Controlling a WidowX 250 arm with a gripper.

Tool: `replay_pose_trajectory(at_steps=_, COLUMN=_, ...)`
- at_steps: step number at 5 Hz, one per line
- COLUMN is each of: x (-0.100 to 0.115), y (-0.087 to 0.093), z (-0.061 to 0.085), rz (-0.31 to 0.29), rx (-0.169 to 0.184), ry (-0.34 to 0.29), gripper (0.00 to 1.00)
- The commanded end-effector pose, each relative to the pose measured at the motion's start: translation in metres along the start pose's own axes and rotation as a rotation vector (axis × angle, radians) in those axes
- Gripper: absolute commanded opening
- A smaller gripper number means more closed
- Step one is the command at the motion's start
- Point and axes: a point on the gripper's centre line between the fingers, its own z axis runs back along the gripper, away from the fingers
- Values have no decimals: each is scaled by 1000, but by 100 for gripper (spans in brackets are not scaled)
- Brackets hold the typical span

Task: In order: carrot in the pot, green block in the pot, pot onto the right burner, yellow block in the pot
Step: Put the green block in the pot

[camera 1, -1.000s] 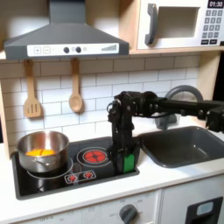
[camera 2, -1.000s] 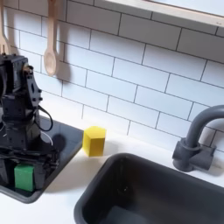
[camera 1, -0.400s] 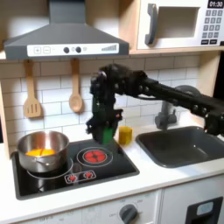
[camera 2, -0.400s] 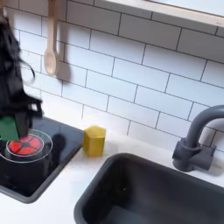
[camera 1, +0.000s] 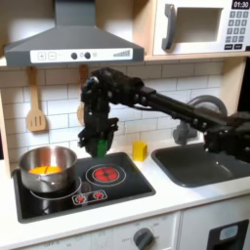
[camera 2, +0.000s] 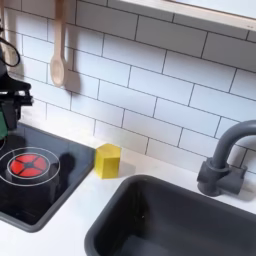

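The robot's gripper needs to release the green block, now above the cooktop between the burners, inside the steel pot (camera 1: 65, 163) beside the orange carrot, toward the bare burner.
In the first exterior view my gripper (camera 1: 98, 144) hangs above the cooktop between the two burners, shut on the green block (camera 1: 101, 150). Just to the first exterior view's left, the steel pot (camera 1: 47, 166) stands on the left burner with the orange carrot (camera 1: 42, 173) inside it. The right burner (camera 1: 104, 175) lies bare below and slightly right of the gripper. The yellow block (camera 1: 140, 150) rests on the counter right of the cooktop. In the second exterior view the gripper (camera 2: 8, 110) sits at the left edge above the burner (camera 2: 27, 162), with the yellow block (camera 2: 107, 160) beside the cooktop.
A dark sink (camera 1: 209, 161) with a grey faucet (camera 2: 224, 158) takes up the counter's right side. Wooden utensils (camera 1: 36, 103) hang on the tiled wall behind the pot. The arm (camera 1: 166, 103) stretches in from the right above the counter. Knobs (camera 1: 88, 196) line the cooktop's front.
The gripper rose from the cooktop's front right corner with the green block and swung to the first exterior view's left, toward the pot. Pot, carrot and yellow block stayed put.
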Motion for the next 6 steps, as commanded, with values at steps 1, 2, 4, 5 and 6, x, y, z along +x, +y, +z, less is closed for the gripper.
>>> replay_pose_trajectory(at_steps=1, x=16, y=12, z=-2, rz=39, rx=2, ry=-6, gripper=0)
replay_pose_trajectory(at_steps=2, x=28, y=25, z=1, rz=88, rx=2, ry=-15, gripper=0)
replay_pose_trajectory(at_steps=4, x=44, y=40, z=10, rz=145, rx=7, ry=-55, gripper=0)
replay_pose_trajectory(at_steps=5, x=47, y=44, z=8, rz=161, rx=5, ry=-52, gripper=0)
replay_pose_trajectory(at_steps=6, x=48, y=53, z=3, rz=187, rx=15, ry=-43, gripper=0)
